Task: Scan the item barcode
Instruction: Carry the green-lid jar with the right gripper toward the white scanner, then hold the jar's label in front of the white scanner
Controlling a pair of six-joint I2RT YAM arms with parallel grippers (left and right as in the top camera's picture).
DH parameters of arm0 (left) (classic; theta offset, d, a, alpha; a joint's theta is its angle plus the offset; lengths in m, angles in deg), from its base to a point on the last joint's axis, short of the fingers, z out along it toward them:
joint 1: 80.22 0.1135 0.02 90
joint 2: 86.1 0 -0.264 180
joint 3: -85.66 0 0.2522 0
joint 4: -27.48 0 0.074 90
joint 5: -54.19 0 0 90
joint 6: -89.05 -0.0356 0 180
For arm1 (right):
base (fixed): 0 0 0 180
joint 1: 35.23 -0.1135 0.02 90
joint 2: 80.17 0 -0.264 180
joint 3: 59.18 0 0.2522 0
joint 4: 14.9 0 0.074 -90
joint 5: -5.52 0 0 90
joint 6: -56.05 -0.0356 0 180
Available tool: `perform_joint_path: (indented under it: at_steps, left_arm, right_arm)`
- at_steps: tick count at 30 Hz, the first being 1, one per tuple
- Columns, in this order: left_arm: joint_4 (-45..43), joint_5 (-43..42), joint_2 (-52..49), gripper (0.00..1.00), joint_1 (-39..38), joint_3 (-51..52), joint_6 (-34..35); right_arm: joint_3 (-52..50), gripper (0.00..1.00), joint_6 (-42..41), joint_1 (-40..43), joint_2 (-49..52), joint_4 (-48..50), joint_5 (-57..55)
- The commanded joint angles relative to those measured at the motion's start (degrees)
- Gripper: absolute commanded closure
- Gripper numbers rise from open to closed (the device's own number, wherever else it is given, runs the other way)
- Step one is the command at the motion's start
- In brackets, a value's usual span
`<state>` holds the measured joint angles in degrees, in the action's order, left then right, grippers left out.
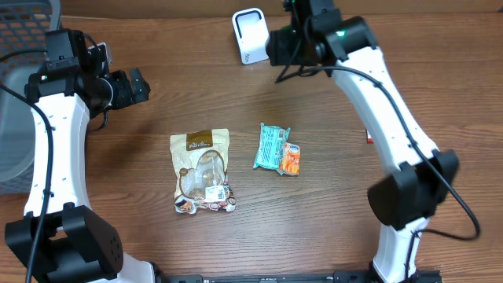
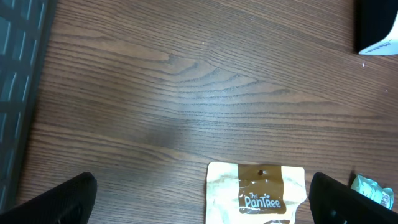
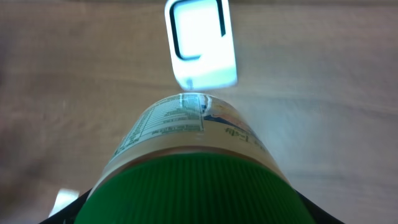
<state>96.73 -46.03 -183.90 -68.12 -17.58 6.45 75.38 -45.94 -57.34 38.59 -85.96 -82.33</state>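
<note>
The robot's right gripper needs to release the jar, now held near the white barcode scanner, on the table [image 1: 355, 140] next to the small red object, facing the orange packet.
My right gripper [image 3: 189, 214] is shut on a jar [image 3: 186, 134] with a ribbed green lid [image 3: 189, 190] and a pale label showing a nutrition table. The jar's far end points at the white barcode scanner [image 3: 200, 40], a short way in front of it. From above, the right gripper [image 1: 279, 49] hovers just right of the scanner [image 1: 250, 36], and the jar is hidden under the arm. My left gripper [image 1: 138, 85] hangs open and empty at the far left. In the left wrist view it [image 2: 200, 182] is above the top edge of a Pantree snack bag [image 2: 258, 193].
The snack bag [image 1: 203, 171] lies mid-table, with a teal packet [image 1: 272, 146] and an orange packet [image 1: 291, 159] to its right. A grey mesh basket [image 1: 20, 47] stands at the far left edge. A small red object [image 1: 368, 137] lies under the right arm.
</note>
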Motion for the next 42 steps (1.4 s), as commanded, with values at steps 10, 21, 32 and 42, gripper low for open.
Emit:
perform_joint_path:
  at_steps: [10, 21, 32, 42]
  left_arm:
    - [-0.02, 0.35, 0.02, 0.00, -0.11, -0.13, 0.52]
    - [-0.04, 0.35, 0.02, 0.00, -0.11, -0.13, 0.52]
    - [-0.04, 0.35, 0.02, 0.00, -0.11, -0.15, 0.52]
    - [-0.04, 0.35, 0.02, 0.00, -0.11, -0.13, 0.52]
  right_arm:
    - [0.15, 0.62, 0.04, 0.04, 10.97, 25.42, 0.11]
    - [-0.15, 0.64, -0.24, 0.04, 18.75, 47.39, 0.11]
    - [-0.20, 0.64, -3.26, 0.04, 23.47, 60.81, 0.09]
    - [-0.20, 0.65, -8.07, 0.04, 26.80, 66.05, -1.90]
